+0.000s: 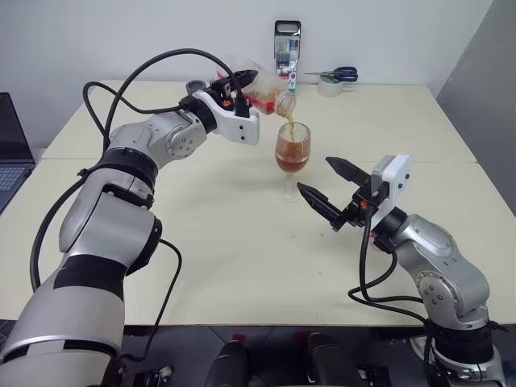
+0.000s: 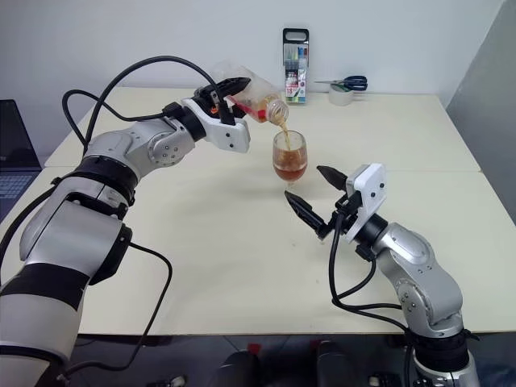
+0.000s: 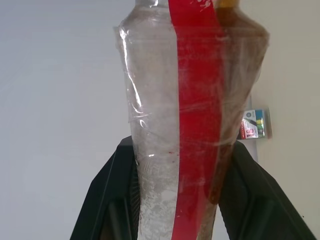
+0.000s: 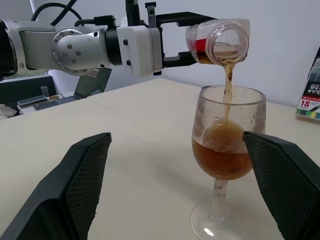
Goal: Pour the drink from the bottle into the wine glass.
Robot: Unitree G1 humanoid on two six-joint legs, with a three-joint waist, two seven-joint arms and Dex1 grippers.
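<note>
The robot's left gripper should release the bottle on the bare table (image 1: 193, 187) beside the wine glass, on the laptop's side.
My left gripper (image 1: 244, 85) is shut on the clear, red-labelled bottle (image 1: 264, 87), which lies tilted with its mouth over the wine glass (image 1: 292, 151). A thin amber stream of the drink (image 4: 228, 82) falls from the bottle's mouth into the glass (image 4: 227, 150), whose bowl is about half full. The glass stands upright on the cream table (image 1: 242, 242). In the left wrist view the bottle (image 3: 185, 115) sits between the black fingers (image 3: 105, 200). My right gripper (image 1: 330, 187) stands open just in front of the glass, a little to its right, its fingers apart and touching nothing.
A marker pack (image 1: 287, 50) stands at the table's far edge, with scissors on a tape roll (image 1: 332, 79) to its right. A laptop (image 1: 12, 153) sits off the table's left side. A seam crosses the table (image 1: 451, 161) behind the glass.
</note>
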